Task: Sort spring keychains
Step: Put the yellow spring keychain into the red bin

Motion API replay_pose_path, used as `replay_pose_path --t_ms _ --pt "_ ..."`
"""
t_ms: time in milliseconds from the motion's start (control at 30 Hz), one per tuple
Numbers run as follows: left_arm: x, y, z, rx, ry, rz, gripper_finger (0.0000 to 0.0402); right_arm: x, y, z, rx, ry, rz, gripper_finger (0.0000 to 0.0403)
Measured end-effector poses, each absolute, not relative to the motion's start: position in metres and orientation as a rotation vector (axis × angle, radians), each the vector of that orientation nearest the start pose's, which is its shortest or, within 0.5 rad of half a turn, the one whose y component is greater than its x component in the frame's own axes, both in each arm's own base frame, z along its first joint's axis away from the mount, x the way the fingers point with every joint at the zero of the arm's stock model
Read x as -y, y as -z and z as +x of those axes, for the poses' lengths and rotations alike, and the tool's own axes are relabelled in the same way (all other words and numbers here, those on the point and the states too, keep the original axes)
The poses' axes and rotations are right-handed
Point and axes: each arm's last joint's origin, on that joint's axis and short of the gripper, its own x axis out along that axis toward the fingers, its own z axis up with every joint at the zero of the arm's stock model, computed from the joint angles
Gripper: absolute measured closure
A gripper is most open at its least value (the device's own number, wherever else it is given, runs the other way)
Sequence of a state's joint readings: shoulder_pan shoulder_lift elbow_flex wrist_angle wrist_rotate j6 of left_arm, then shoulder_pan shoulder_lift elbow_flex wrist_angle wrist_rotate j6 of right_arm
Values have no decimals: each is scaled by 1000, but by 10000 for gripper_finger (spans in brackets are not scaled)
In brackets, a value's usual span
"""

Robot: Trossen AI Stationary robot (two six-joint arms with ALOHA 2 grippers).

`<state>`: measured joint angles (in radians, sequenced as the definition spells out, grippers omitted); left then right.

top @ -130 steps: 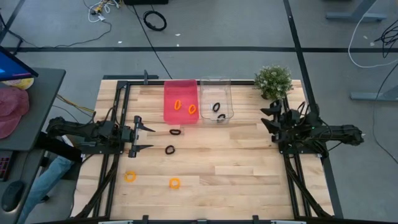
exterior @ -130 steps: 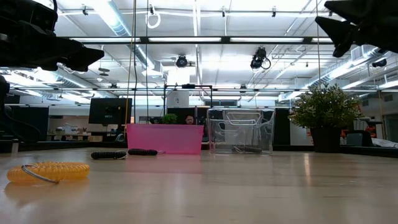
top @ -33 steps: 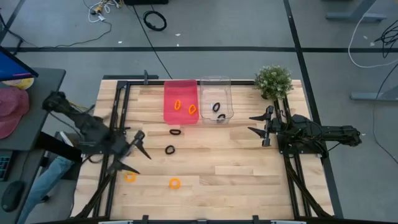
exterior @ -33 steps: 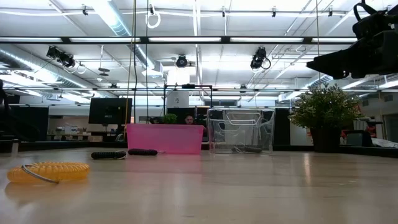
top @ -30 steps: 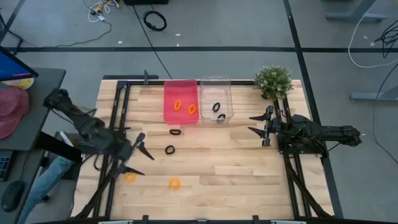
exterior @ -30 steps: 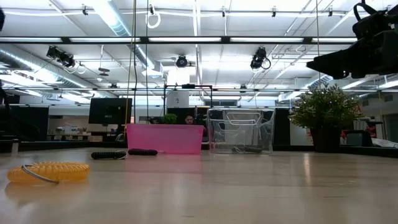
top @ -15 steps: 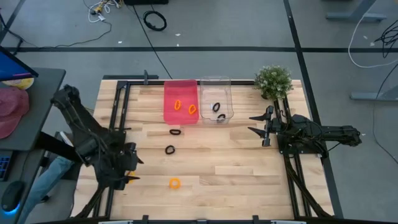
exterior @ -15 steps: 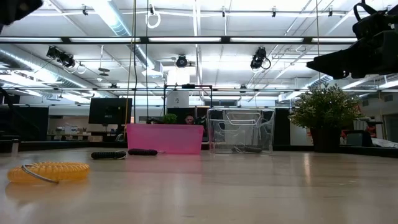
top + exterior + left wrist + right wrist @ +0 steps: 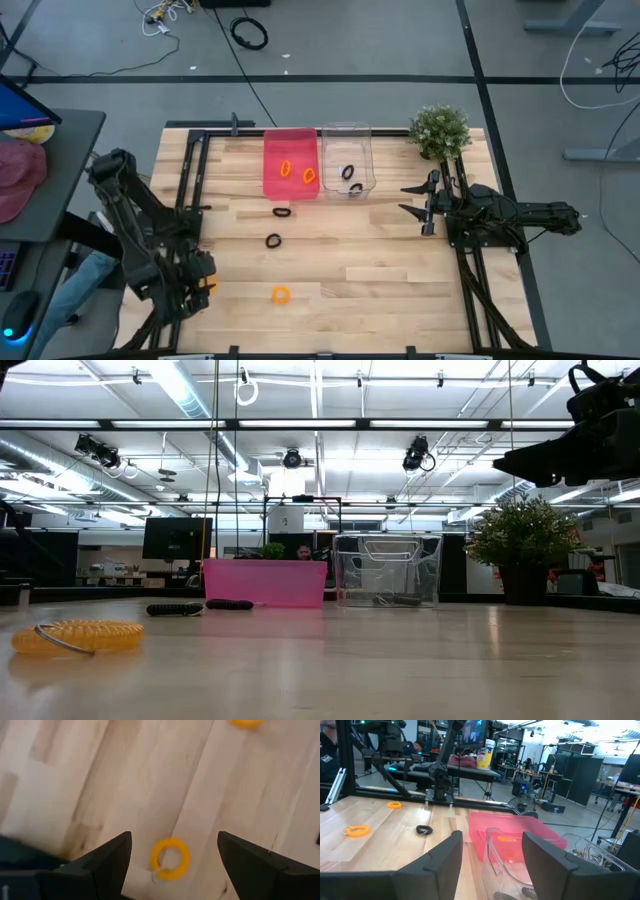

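Observation:
Next, I close my left gripper on the coil (image 9: pixel 211 285) (image 9: pixel 155 862) of the orange spring keychain under its open fingers, the one nearest the dark rail.
My left gripper (image 9: pixel 203 282) (image 9: pixel 174 836) is open and points down over an orange spring keychain (image 9: pixel 170 858) at the table's near left; its fingers stand on either side of the ring, clear of it. A second orange keychain (image 9: pixel 281 294) lies to its right. Two black keychains (image 9: pixel 282 211) (image 9: pixel 273 240) lie on the table in front of the bins. The pink bin (image 9: pixel 291 163) holds two orange rings, the clear bin (image 9: pixel 347 160) two black ones. My right gripper (image 9: pixel 402 198) (image 9: pixel 492 836) is open and empty, held level at the right, near the clear bin.
A potted plant (image 9: pixel 439 130) stands at the far right corner, behind my right gripper. Dark rails (image 9: pixel 190 180) run along the table's left and right sides. Bare wood lies between the two arms, near of the bins.
My left gripper has swung toward the table's near edge and tipped from slanting to pointing down, and it now covers the orange keychain at the near left. Its fingers stay open. The keychains have not moved.

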<state>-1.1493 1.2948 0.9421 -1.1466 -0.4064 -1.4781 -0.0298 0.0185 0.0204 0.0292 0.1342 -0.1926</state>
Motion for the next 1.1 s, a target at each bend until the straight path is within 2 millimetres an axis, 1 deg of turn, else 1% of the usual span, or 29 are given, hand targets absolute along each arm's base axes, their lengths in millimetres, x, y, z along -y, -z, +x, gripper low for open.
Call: replay_pose_path --t_ms 200,333,500,733,900,967,1100 --pt "203 -217 87 -1187 -285 -190 103 7 -172 97 15 166 -191 195" --pt "214 -205 88 -1173 -293 -193 103 7 -172 97 15 167 -191 195" --pt "219 -195 89 -1203 -315 -170 103 7 -172 97 15 167 -191 195" --pt "212 -195 96 -1222 -371 -164 103 7 -172 97 15 167 -191 195" --pt "199 -197 108 -1169 -451 -95 103 7 -172 97 15 167 -191 195" --pt "196 -196 113 -1194 -451 -85 103 7 -172 97 15 167 -191 195" --pt "194 -195 116 -1304 -472 -144 103 7 -172 97 15 166 -190 195"
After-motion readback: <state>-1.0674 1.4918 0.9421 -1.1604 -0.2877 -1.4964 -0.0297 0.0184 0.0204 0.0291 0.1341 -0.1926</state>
